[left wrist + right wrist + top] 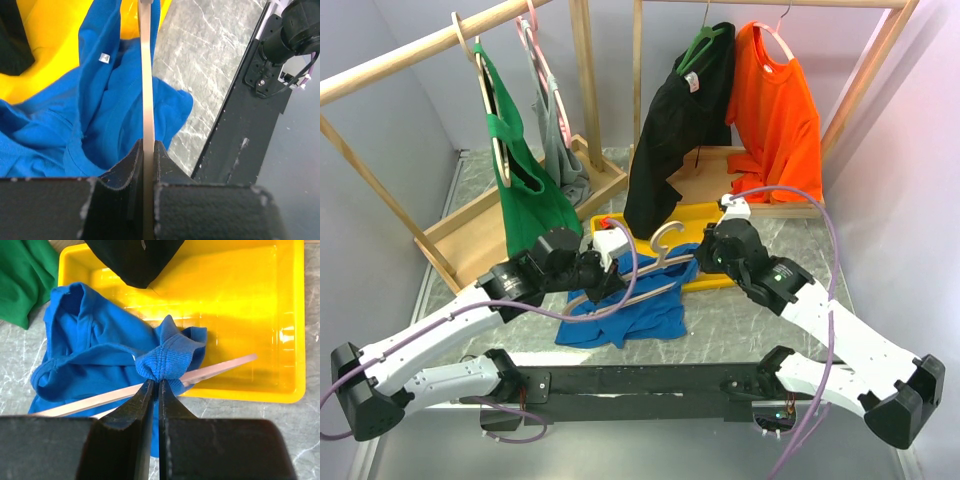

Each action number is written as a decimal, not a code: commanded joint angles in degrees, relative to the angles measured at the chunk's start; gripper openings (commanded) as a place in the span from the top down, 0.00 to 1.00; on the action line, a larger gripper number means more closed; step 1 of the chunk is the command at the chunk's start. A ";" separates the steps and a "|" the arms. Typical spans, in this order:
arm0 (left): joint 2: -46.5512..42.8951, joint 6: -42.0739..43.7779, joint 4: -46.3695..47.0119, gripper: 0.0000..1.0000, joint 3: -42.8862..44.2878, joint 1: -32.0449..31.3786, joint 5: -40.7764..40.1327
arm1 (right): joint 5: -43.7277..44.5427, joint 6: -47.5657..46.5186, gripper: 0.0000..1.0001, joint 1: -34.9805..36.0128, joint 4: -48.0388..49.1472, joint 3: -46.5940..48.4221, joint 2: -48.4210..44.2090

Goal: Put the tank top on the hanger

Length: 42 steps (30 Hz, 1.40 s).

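The robot's left gripper holds the hanger by the arm that the other strap needs, so next the right gripper leaves its strap and grabs the hook's neck [661, 255].
The royal-blue tank top [625, 315] lies crumpled on the table in front of the yellow tray. Its white neck label [103, 58] shows in the left wrist view. My left gripper [610, 275] is shut on the pale plastic hanger [660, 262] and holds it just above the fabric; the hanger's thin bar [146, 80] runs straight out from between the jaws. My right gripper [156, 382] is shut on a bunched strap of the tank top [167, 360], lifted over the hanger's bar [220, 367]. The hanger's hook [667, 235] points up between the two grippers [705, 255].
A yellow tray [715, 215] stands behind the tank top. A wooden rack on the left carries a green top [525, 180] and a grey one [560, 150]; a rack on the right carries a black shirt [675, 130] and an orange shirt [775, 115].
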 commanded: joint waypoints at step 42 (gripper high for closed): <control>16.98 -4.83 42.26 0.99 -6.40 11.13 26.99 | -4.53 -11.56 0.34 3.09 20.24 -4.80 -12.68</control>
